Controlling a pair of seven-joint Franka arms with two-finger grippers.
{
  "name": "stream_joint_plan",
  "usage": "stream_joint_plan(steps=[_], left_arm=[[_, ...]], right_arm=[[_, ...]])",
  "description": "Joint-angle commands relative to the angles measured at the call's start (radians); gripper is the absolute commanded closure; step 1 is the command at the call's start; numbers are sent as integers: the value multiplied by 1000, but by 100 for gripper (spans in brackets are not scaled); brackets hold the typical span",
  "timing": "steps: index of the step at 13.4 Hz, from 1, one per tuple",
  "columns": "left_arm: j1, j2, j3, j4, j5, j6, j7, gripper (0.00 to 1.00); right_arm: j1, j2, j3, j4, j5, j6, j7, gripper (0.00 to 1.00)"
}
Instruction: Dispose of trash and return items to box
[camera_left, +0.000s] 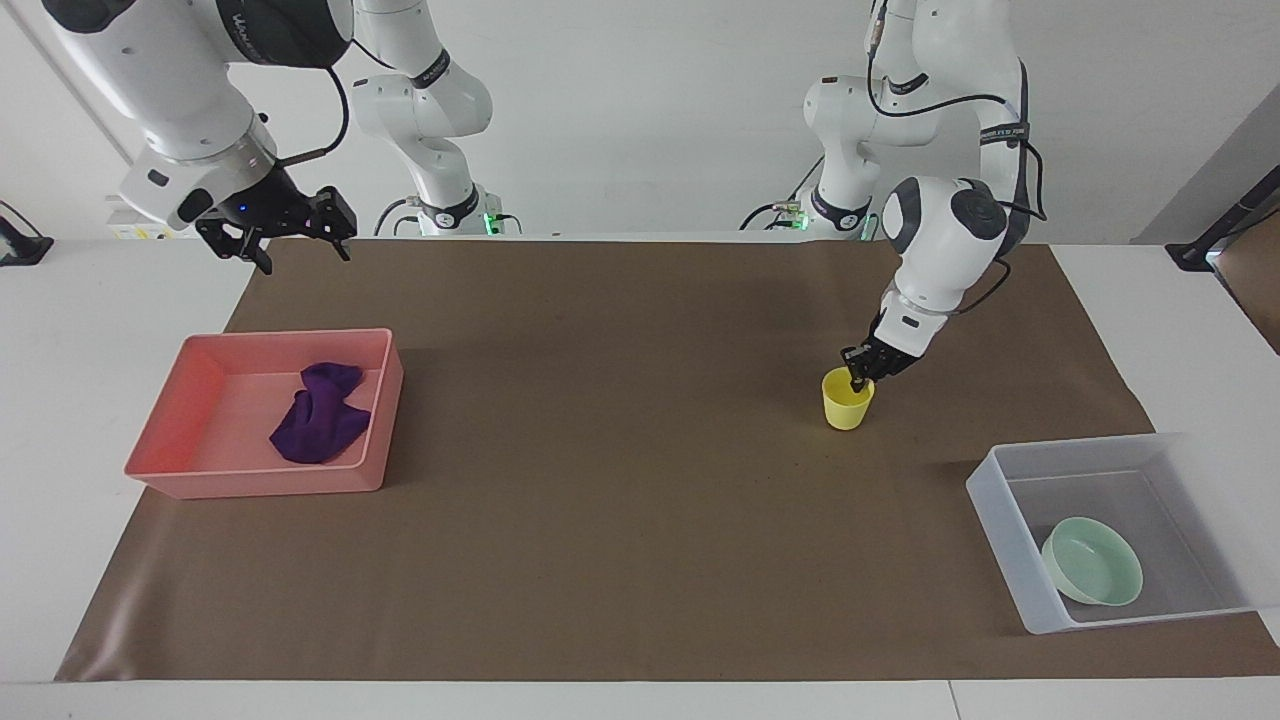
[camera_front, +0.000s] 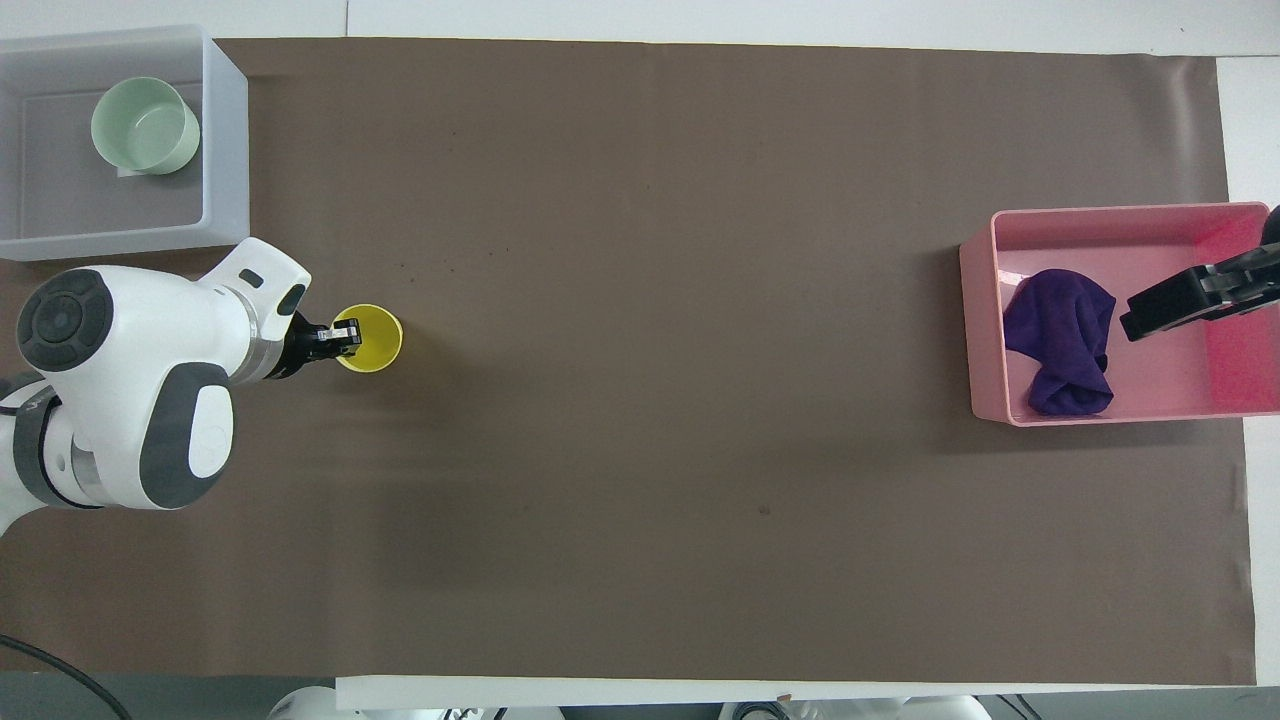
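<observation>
My left gripper needs to let go of the yellow cup with the cup's base tucked into the mint-green bowl in the box (camera_front: 119, 127).
The yellow cup (camera_left: 846, 400) stands upright on the brown mat, nearer to the robots than the box (camera_left: 1000, 520). My left gripper (camera_left: 859, 374) is shut on the cup's rim; it also shows in the overhead view (camera_front: 343, 337) at the cup (camera_front: 372, 340). The mint-green bowl (camera_left: 1092, 562) sits in the box (camera_front: 226, 150). The purple rag (camera_left: 318, 415) lies in the pink tray (camera_left: 250, 482). My right gripper (camera_left: 300, 252) is open and empty, raised high; the overhead view shows it (camera_front: 1160, 310) over the tray (camera_front: 1100, 215), beside the rag (camera_front: 1062, 340).
A brown mat (camera_left: 620, 500) covers most of the white table. The pink tray is at the right arm's end and the box at the left arm's end. The bowl (camera_front: 145, 125) sits on a small white mark on the box floor.
</observation>
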Motion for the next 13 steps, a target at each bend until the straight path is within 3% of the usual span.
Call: stream_joint_plan(steps=[1, 2, 4, 5, 8, 10, 13], left_arm=[[26, -10, 1, 37, 12, -10, -6, 100], [28, -21, 4, 78, 12, -71, -18, 100], [57, -13, 6, 285, 12, -288, -63, 100], [93, 29, 6, 435, 13, -409, -66, 100], [245, 271, 7, 901, 79, -695, -55, 100], [320, 423, 7, 1120, 75, -708, -52, 100], [420, 546, -1, 1147, 73, -470, -19, 100]], right_arm=[[-9, -10, 3, -7, -4, -10, -22, 2], [-9, -10, 3, -7, -6, -10, -22, 2], [-12, -9, 3, -7, -4, -8, -21, 1], [-12, -10, 3, -9, -4, -8, -21, 1], [-11, -9, 3, -9, -4, -7, -19, 1], [-9, -10, 3, -10, -4, -5, -18, 1], [-9, -10, 3, -13, -4, -5, -16, 1]])
